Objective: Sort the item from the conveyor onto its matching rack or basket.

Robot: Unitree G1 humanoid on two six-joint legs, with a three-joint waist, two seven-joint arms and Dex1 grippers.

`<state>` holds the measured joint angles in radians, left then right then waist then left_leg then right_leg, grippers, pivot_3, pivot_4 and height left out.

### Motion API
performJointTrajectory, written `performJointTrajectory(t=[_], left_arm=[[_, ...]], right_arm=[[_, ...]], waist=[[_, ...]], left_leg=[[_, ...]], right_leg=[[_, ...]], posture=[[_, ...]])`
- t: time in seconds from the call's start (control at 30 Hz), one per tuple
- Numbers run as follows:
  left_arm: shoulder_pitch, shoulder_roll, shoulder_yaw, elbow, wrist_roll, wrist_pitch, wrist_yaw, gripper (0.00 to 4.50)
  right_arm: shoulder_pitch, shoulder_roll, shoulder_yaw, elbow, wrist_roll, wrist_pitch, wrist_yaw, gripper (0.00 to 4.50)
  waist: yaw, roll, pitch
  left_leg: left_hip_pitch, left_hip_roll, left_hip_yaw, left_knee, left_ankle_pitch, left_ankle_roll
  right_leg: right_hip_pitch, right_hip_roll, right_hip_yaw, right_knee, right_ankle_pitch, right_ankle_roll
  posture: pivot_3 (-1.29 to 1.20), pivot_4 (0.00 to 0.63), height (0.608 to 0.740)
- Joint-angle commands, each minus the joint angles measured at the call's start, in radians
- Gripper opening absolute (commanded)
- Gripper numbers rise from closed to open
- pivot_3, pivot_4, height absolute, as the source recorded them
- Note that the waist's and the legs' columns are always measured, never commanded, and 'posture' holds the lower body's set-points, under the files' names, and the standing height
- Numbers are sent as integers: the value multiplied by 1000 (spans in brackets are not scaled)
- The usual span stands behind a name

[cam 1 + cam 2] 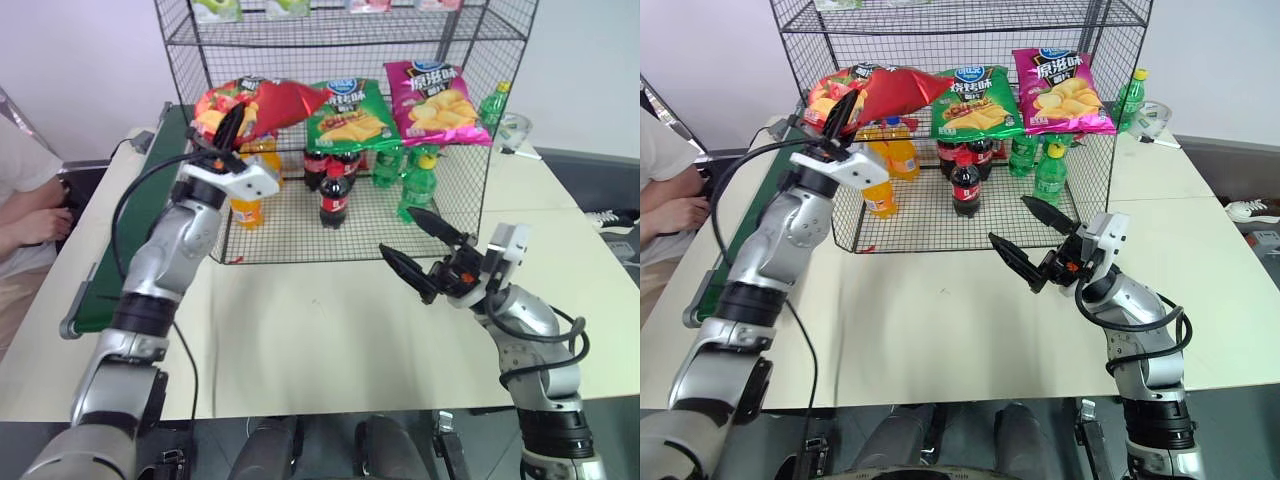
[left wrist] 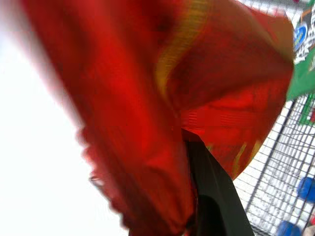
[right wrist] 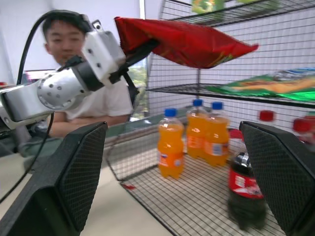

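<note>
The robot's left gripper needs to release the red crisp bag on the middle level (image 1: 250, 110) next to the green bag, above the orange bottles.
The item, a red crisp bag (image 1: 272, 102), hangs in the air at the left end of the rack's (image 1: 200, 45) middle tier, just above the wire shelf. My left gripper (image 1: 228, 128) is shut on the bag's near end and points up and forward; one black finger (image 2: 211, 196) lies against the red foil. Off to the right my right gripper (image 1: 398, 232) hovers over the table in front of the rack, open with nothing between its fingers. The conveyor (image 1: 105, 270) runs along the table's left side.
A green bag (image 1: 347, 112) and a pink bag (image 1: 435, 100) lie on the same tier. Orange bottles (image 1: 250, 200), cola bottles (image 1: 334, 195) and green bottles (image 1: 415, 185) stand on the rack's bottom grid. A person (image 1: 25, 200) sits at the left.
</note>
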<state>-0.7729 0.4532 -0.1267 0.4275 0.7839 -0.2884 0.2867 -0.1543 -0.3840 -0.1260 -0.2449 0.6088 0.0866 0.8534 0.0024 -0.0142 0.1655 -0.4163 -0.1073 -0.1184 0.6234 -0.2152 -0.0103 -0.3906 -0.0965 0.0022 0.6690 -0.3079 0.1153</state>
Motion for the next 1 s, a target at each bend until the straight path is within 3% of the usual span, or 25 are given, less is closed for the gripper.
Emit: performJointTrajectory(t=[0.03,0.43,0.67,0.8,1.0], left_arm=[[-82,-14,-10,121,13,47,112,83],[-260,-65,-66,500,-44,80,274,83],[-357,-120,-100,664,-91,37,265,83],[-390,-162,-88,720,-165,-21,182,83],[-415,-144,-127,749,-159,-23,199,83]], right_arm=[[-21,-5,-8,-14,0,-16,4,4500],[-15,-15,-5,-24,-6,-6,-1,4500],[-18,-17,-3,-24,-9,-4,1,4500],[-20,-18,-5,-20,-11,-5,0,4500],[-11,-14,2,-27,-17,-7,-5,4500]], waist=[[-2,0,0],[9,0,0],[10,-1,0],[9,-1,0],[8,-1,0]], left_leg=[[0,0,0,0,0,0],[-4,-1,0,4,0,0],[-5,-1,0,6,0,0],[-5,-1,0,6,0,0],[-6,-1,0,6,0,0]], right_leg=[[-1,0,0,0,0,0],[-2,0,0,2,0,0],[-2,0,-1,2,0,0],[-3,0,-1,3,0,0],[-4,0,-1,3,0,0]], posture=[[0,150,740],[0,150,740],[0,150,740],[0,150,740],[0,150,740]])
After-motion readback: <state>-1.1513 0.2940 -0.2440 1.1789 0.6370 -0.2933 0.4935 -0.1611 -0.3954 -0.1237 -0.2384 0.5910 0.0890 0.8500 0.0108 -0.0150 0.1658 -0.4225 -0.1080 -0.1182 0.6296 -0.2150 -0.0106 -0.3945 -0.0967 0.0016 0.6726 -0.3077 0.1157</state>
